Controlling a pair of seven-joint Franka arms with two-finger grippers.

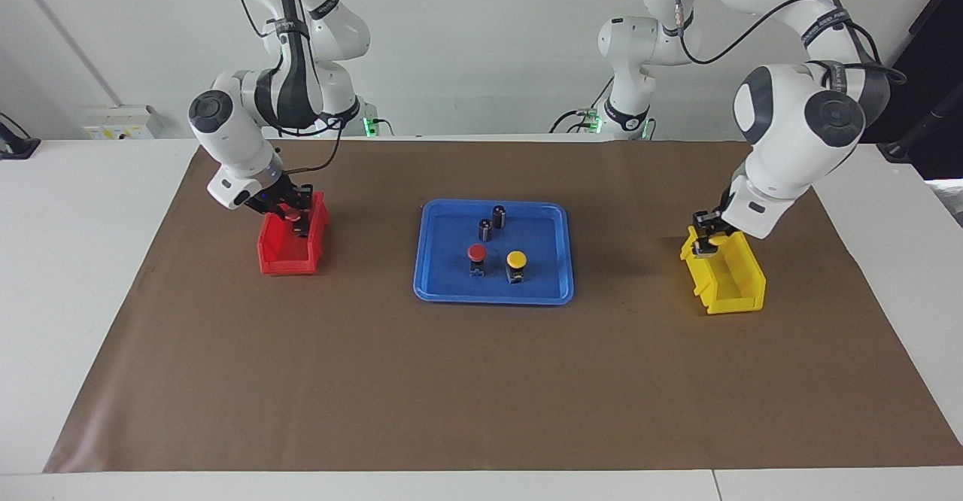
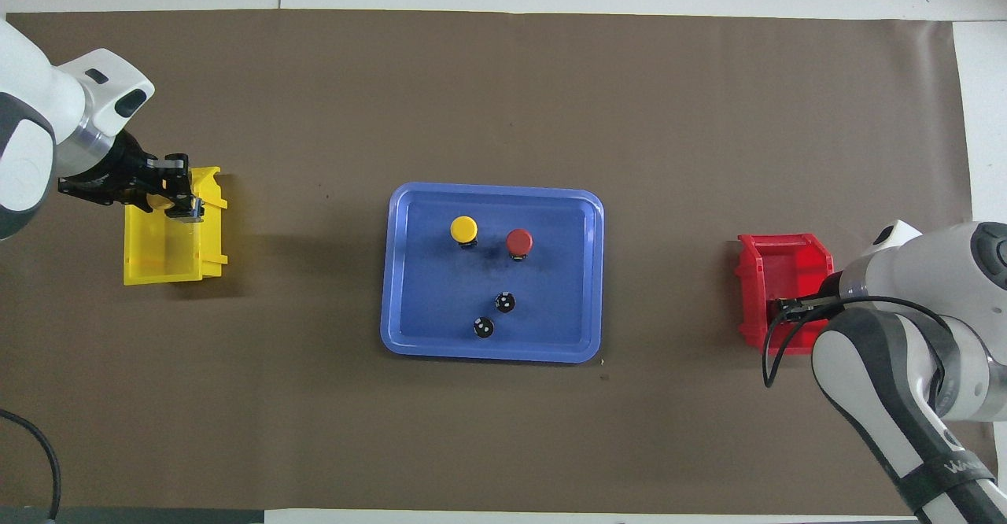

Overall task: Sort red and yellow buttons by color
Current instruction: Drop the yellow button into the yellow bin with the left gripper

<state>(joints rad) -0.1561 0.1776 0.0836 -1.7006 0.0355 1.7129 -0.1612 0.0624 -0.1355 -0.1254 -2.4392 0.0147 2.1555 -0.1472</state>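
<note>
My left gripper is going to drop the yellow button in the end of the yellow bin [image 2: 170,256] nearest the robots.
A red button [image 1: 476,253] and a yellow button [image 1: 516,259] stand side by side in the blue tray [image 1: 493,299]; both also show in the overhead view, red [image 2: 519,241] and yellow [image 2: 463,229]. My right gripper [image 1: 295,215] is low over the red bin [image 1: 290,256], shut on a second red button [image 1: 290,217]. My left gripper [image 1: 706,241] is well above the half of the yellow bin [image 1: 733,290] farther from the robots, shut on a small dark-based button [image 2: 193,209]. Its cap is hard to make out against the bin.
Two dark capless cylinders [image 1: 499,217] [image 1: 485,229] stand in the tray, nearer to the robots than the buttons. The red bin [image 2: 775,260] sits toward the right arm's end and the yellow bin [image 2: 169,260] toward the left arm's end. Brown paper [image 1: 481,388] covers the table.
</note>
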